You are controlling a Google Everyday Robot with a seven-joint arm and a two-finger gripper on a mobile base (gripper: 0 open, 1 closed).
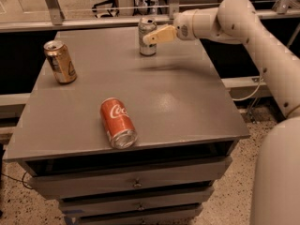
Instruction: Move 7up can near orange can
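My gripper will grab the upper half (148, 31) of the 7up can, because that can needs to go near the orange can.
The silver-grey 7up can (146, 48) stands upright at the back middle of the grey table (187, 102). The golden-orange can (60, 62) stands upright near the table's left edge, well apart from the 7up can. My gripper (153, 35) reaches in from the right on the white arm (225, 22). Its cream tip is in front of the middle of the 7up can and overlaps it in view. I cannot tell whether it touches the can.
A red Coca-Cola can (118, 122) lies on its side near the table's front edge, bottom facing forward. Drawers (136, 184) sit under the tabletop. A rail and metal posts (51, 6) run behind the table.
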